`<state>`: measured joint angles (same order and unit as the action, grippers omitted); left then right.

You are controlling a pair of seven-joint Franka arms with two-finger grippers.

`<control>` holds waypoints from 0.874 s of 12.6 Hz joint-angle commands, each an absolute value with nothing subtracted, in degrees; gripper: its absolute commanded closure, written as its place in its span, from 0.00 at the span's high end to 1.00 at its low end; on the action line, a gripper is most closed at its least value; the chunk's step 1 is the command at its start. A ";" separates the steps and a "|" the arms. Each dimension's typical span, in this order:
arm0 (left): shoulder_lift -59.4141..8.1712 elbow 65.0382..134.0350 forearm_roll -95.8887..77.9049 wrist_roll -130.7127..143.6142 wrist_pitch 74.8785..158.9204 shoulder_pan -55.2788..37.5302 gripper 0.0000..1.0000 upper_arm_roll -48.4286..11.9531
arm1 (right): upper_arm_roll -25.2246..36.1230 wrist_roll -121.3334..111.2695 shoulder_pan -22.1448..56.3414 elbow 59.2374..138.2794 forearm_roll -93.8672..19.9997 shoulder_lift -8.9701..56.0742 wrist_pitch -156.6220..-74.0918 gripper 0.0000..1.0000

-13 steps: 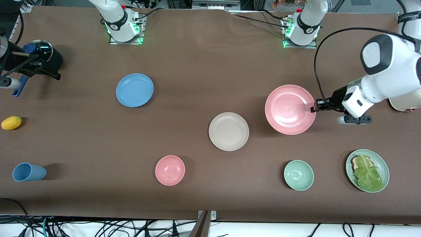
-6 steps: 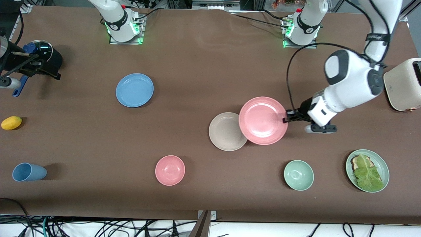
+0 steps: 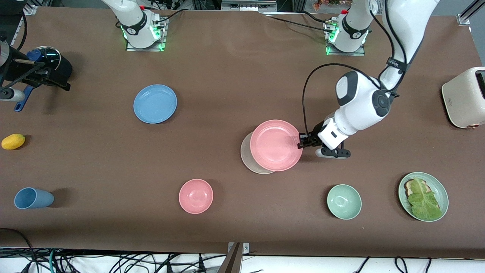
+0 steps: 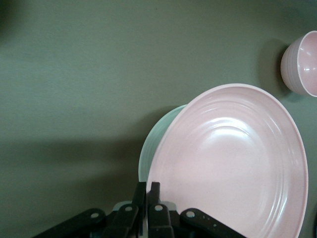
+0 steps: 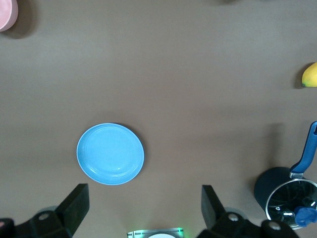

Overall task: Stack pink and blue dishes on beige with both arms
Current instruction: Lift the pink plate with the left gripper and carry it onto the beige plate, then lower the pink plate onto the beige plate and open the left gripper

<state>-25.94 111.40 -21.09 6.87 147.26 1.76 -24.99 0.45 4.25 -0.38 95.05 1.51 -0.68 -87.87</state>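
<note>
The robot's left gripper will release the pink plate squarely over the middle of the beige plate (image 3: 264,151) (image 4: 205,173), covering that plate's bare crescent.
My left gripper (image 3: 302,140) is shut on the rim of the pink plate (image 3: 276,145) and holds it in the air over the beige plate (image 3: 246,156). Only a crescent of the beige plate shows past the pink one. The left wrist view has the fingers (image 4: 153,187) pinching the pink plate's (image 4: 233,163) edge, the beige plate's rim (image 4: 151,144) below it. The blue plate (image 3: 155,103) lies flat toward the right arm's end. My right gripper (image 5: 146,198) is open, high above the blue plate (image 5: 110,153), at the upper left edge of the front view.
Nearer the camera stand a pink bowl (image 3: 196,196), a green bowl (image 3: 344,201), a green plate with lettuce (image 3: 441,197) and a blue cup (image 3: 33,198). A yellow fruit (image 3: 13,141) and black pot (image 3: 49,68) sit at the right arm's end, a toaster (image 3: 464,98) at the left arm's.
The left arm has carried the pink plate from the left arm's end of the table to over the beige plate, now covering most of it. The blue plate has not moved.
</note>
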 commanded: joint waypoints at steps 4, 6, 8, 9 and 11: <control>-28.56 112.93 -22.15 8.44 155.20 -3.60 0.00 -23.12 | 1.05 4.13 -0.53 93.87 0.70 -0.70 -86.40 1.00; -29.53 114.69 -22.15 8.44 158.89 -4.65 0.00 -23.03 | 1.05 4.31 -0.53 93.87 0.70 -0.70 -86.40 1.00; -30.84 116.10 -22.15 8.35 162.67 -5.27 0.00 -23.12 | 1.05 4.39 -0.53 93.87 0.70 -0.70 -86.40 1.00; -31.46 116.19 -22.15 8.35 163.73 -5.62 0.00 -23.03 | 1.05 4.39 -0.53 93.87 0.62 -0.70 -86.40 1.00; -32.95 116.37 -22.15 8.35 166.10 -5.89 0.00 -23.03 | 1.05 4.48 -0.53 93.87 0.70 -0.70 -86.40 1.00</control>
<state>-32.10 116.13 -21.09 8.41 163.46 -4.78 -23.67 0.92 4.26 -0.43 95.05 1.51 -0.68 -87.74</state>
